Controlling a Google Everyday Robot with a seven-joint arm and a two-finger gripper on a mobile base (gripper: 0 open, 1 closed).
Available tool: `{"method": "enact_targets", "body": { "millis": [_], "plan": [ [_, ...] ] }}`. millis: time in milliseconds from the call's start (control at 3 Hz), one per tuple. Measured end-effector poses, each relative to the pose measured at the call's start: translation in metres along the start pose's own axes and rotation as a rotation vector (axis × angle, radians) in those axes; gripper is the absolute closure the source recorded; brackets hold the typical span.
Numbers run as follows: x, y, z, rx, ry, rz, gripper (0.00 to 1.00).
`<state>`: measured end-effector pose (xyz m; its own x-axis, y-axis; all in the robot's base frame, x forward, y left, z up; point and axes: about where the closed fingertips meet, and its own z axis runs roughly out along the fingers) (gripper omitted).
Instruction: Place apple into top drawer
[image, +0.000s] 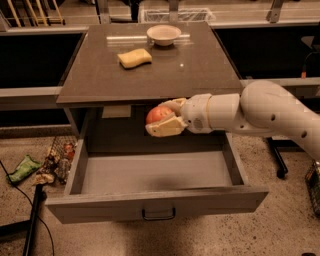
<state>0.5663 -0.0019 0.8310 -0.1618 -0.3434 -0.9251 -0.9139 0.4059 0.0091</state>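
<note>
Next, I let go of the apple with my gripper on the bare bottom at the back middle of the open top drawer (174, 145).
The apple (156, 114) is orange-red and round, held between the pale fingers of my gripper (164, 119). The gripper is shut on it and reaches in from the right on a thick white arm. It hangs in front of the tabletop's front edge, above the back middle of the open top drawer (155, 176). The drawer is grey, pulled fully out, with a dark pull handle (158, 215) at the centre of its front panel. The drawer's inside shows bare.
A yellow sponge (134, 58) and a pale bowl (163, 35) sit on the dark tabletop (100, 75). Litter and wrappers (50, 162) lie on the floor to the left. A black cable and stand leg (32, 215) are at the lower left.
</note>
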Motion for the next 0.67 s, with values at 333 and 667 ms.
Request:
{"method": "enact_targets", "body": {
  "millis": [333,667],
  "plan": [
    [0.031,-0.003,0.004,0.061,0.024,0.060,1.00],
    [0.062,-0.023,0.011,0.129,0.031,0.115,1.00]
  ]
}}
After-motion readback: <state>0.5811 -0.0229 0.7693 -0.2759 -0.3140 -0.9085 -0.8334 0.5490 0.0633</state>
